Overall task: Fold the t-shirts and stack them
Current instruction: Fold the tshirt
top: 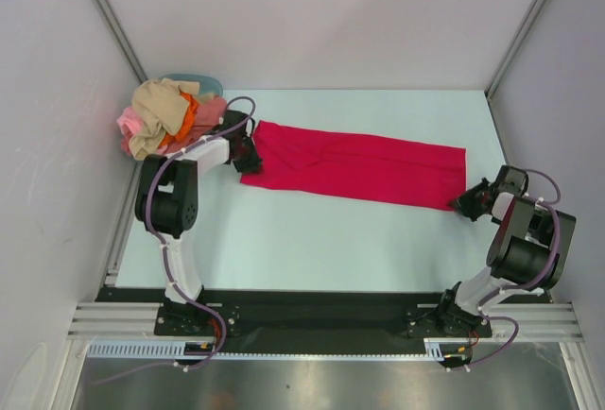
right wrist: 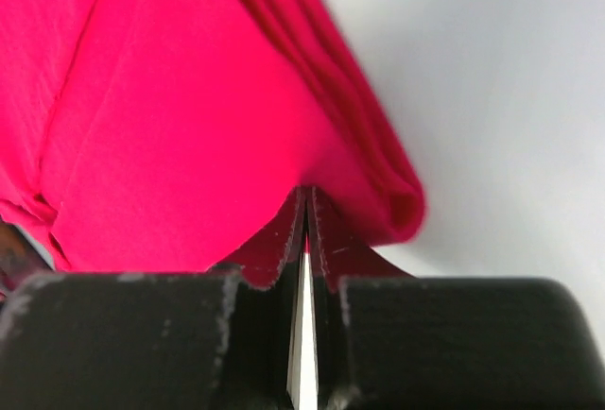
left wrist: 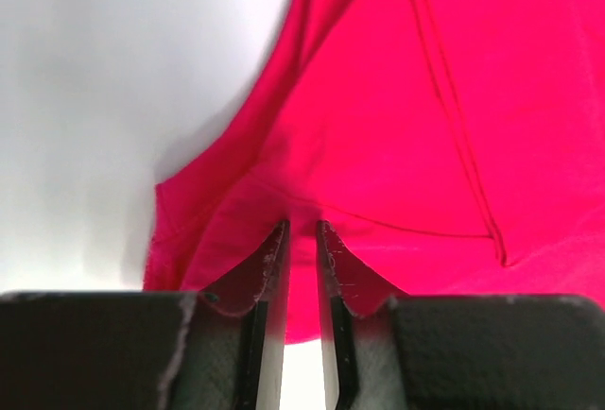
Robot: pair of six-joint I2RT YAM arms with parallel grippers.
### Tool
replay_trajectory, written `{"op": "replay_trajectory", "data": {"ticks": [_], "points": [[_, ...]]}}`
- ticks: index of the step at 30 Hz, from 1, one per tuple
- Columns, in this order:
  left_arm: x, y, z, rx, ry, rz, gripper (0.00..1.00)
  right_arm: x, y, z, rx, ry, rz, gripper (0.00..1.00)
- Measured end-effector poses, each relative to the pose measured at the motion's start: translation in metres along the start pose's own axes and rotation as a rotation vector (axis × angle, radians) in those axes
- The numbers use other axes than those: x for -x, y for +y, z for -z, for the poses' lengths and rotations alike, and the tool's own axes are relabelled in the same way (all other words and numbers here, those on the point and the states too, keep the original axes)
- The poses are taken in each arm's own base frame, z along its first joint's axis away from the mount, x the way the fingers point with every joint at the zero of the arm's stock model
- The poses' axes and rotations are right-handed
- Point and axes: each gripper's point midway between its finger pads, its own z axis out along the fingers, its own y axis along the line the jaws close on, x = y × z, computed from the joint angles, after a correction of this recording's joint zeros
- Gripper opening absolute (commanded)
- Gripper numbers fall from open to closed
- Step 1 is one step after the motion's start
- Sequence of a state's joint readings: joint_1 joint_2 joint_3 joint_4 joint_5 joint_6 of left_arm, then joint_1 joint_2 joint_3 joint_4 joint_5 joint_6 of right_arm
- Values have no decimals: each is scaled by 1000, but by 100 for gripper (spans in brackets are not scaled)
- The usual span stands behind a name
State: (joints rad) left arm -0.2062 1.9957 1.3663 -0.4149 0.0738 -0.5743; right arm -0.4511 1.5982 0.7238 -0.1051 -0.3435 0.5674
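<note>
The robot's left gripper pinches the crimson-red t-shirt inward of its end, so it should open and take the t-shirt's loose corner (left wrist: 166,268) before both grippers turn the t-shirt.
The crimson-red t-shirt (top: 354,166) lies folded into a long band across the middle of the table. My left gripper (top: 248,157) is at its left end. In the left wrist view the jaws (left wrist: 302,226) stand narrowly apart with the red cloth (left wrist: 397,117) lying beneath the open tips. My right gripper (top: 466,204) is at the band's right end. In the right wrist view it (right wrist: 306,191) is shut on the folded red edge (right wrist: 189,127). The beige, pink and orange t-shirts (top: 163,117) lie in a heap at the back left.
A light-blue round tub (top: 197,81) against the back wall holds the heap. The enclosure walls close in the table (top: 312,240) at left, right and back. The arm bases stand on the rail at the near edge.
</note>
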Motion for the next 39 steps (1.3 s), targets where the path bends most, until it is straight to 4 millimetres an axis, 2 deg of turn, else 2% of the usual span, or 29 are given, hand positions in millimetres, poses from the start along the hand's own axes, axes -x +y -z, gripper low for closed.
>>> {"op": "replay_trajectory", "data": {"ticks": [9,13,15,18,19,21,24,27,30,34,37,39], "points": [[5,17,-2,31,-6,28,21,-1,-45,31,-85,-86,-54,4],[6,20,0,43,-15,31,21,1,-55,39,-130,-106,-53,8],[6,23,4,65,-28,25,24,-2,-55,42,-141,-100,-41,12],[6,23,20,87,-61,10,42,-10,-46,46,-147,-88,5,30],[6,21,28,82,-76,10,51,-11,-36,47,-132,-87,32,39],[6,17,45,63,-112,13,60,-12,-16,50,-95,-91,85,46],[0,18,70,41,-157,36,66,-17,20,52,-17,-94,170,59],[-12,25,82,28,-184,74,68,-30,44,53,46,-76,232,66],[-31,38,79,27,-177,136,70,-43,56,53,107,-59,253,69],[-53,53,62,33,-135,218,71,-60,48,46,140,-25,227,71],[-56,53,47,24,-122,266,71,-74,37,36,142,22,186,71],[-49,46,42,-7,-141,294,70,-76,33,29,151,46,146,70]]}}
